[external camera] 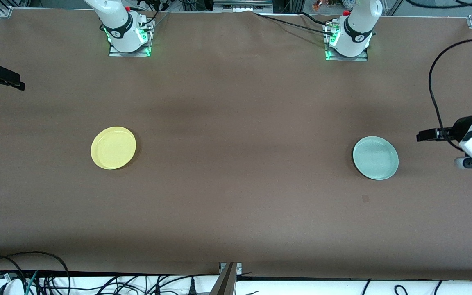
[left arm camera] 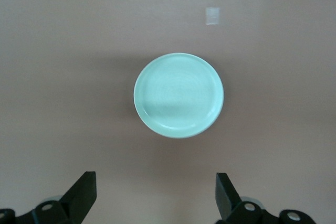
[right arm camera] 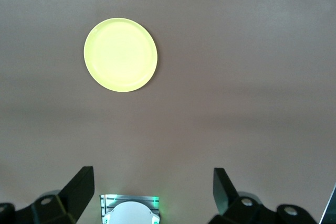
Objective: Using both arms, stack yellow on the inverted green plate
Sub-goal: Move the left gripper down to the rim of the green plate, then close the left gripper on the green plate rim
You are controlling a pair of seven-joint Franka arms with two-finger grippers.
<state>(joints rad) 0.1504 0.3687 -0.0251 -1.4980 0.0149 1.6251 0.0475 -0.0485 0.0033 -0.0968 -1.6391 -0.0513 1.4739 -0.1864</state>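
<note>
Next, my left gripper needs to grab the rim of the green plate (external camera: 398,150) (left arm camera: 135,108), on the side farthest from the yellow plate.
The yellow plate (external camera: 113,147) lies rim up on the brown table toward the right arm's end; it also shows in the right wrist view (right arm camera: 121,54). The green plate (external camera: 375,158) lies toward the left arm's end, hollow side up as far as I can see; it also shows in the left wrist view (left arm camera: 178,95). My left gripper (external camera: 424,135) hangs high over the table's end beside the green plate, open and empty (left arm camera: 155,182). My right gripper (external camera: 10,82) hangs high over the other end of the table, open and empty (right arm camera: 153,179).
A small pale patch (external camera: 365,198) marks the table nearer the front camera than the green plate, also in the left wrist view (left arm camera: 212,16). The right arm's green-lit base (right arm camera: 130,213) shows under its gripper. Cables (external camera: 35,278) lie along the front edge.
</note>
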